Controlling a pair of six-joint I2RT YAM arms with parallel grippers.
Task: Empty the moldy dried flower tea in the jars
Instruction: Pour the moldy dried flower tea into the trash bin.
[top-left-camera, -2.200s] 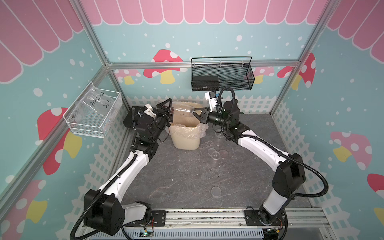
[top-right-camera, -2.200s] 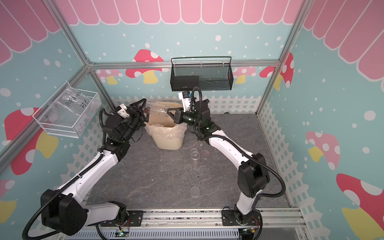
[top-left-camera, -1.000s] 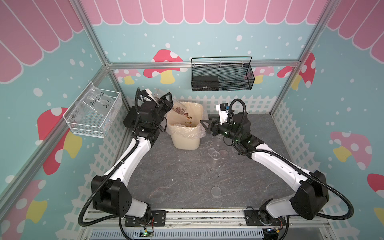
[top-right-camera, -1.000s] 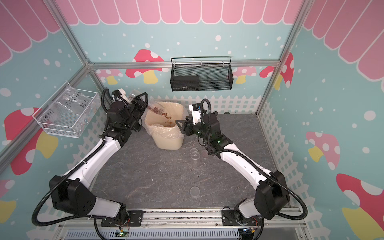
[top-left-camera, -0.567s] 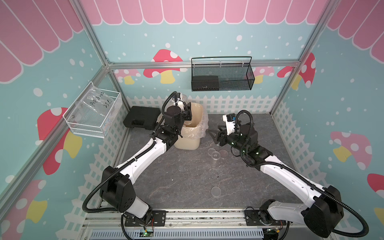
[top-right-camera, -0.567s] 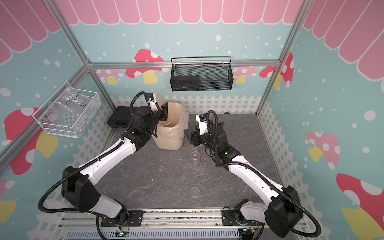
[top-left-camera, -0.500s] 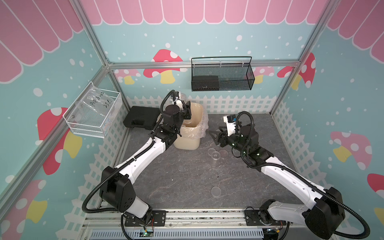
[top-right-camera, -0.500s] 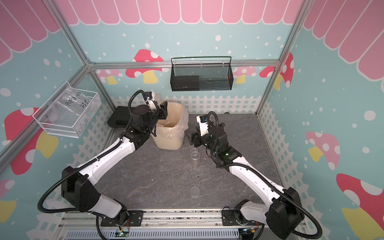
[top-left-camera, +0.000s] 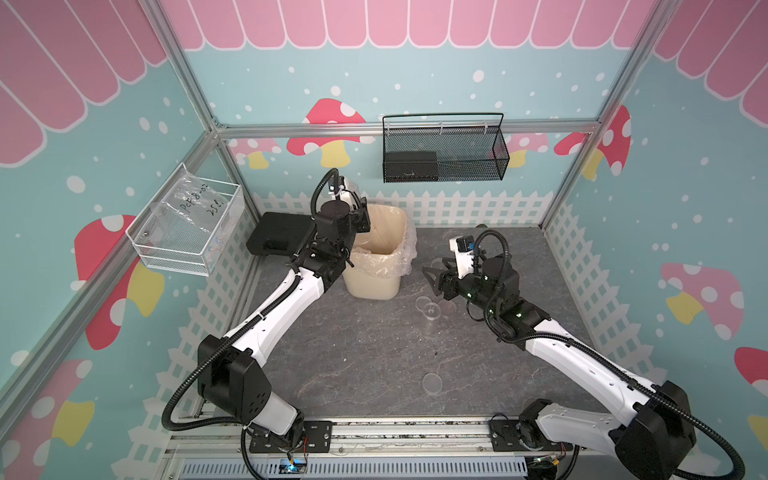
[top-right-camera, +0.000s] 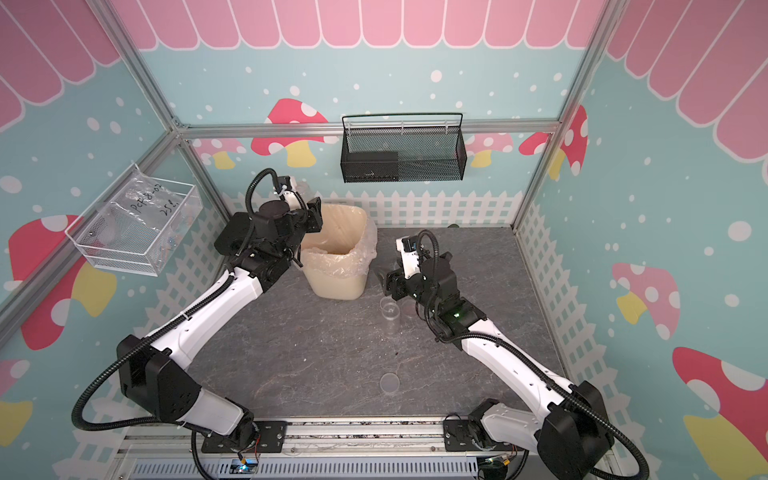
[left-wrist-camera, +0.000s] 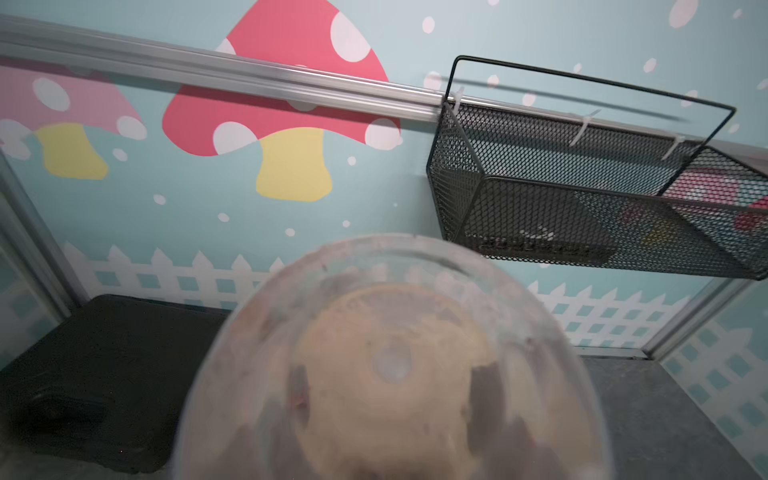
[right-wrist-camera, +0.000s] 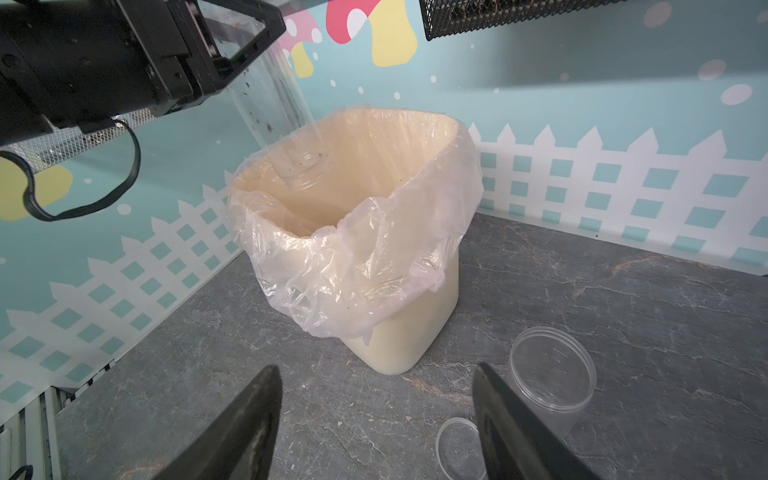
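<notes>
My left gripper holds the tilted jar over the cream lined bin. I will close my right gripper on the open end of the tilted jar (top-left-camera: 371, 237) (right-wrist-camera: 301, 166).
My left gripper (top-left-camera: 359, 216) (top-right-camera: 313, 216) is shut on a clear jar (right-wrist-camera: 282, 124). It holds the jar tilted with its mouth down over the cream lined bin (top-left-camera: 374, 282) (right-wrist-camera: 399, 340). In the left wrist view this jar (left-wrist-camera: 390, 365) fills the lower part, and the bin shows through its base. Only a few reddish crumbs of the moldy dried flower tea (right-wrist-camera: 266, 124) cling to its wall. A second jar (top-left-camera: 432, 316) (right-wrist-camera: 548, 374) stands empty and lidless on the table. My right gripper (top-left-camera: 432, 276) (right-wrist-camera: 376, 374) hangs open near it, holding nothing.
Clear lids lie on the table beside the empty jar (top-left-camera: 422, 302) (right-wrist-camera: 459, 446) and nearer the front (top-left-camera: 432, 381). A black box (top-left-camera: 278, 237) sits at the back left. A black mesh basket (top-left-camera: 444, 166) hangs on the back wall and a white wire basket (top-left-camera: 187, 228) on the left wall.
The left arm has swung in from the bin's left side to its rim, and the tea that was pouring is gone from the jar. The right gripper has drawn back from the bin.
</notes>
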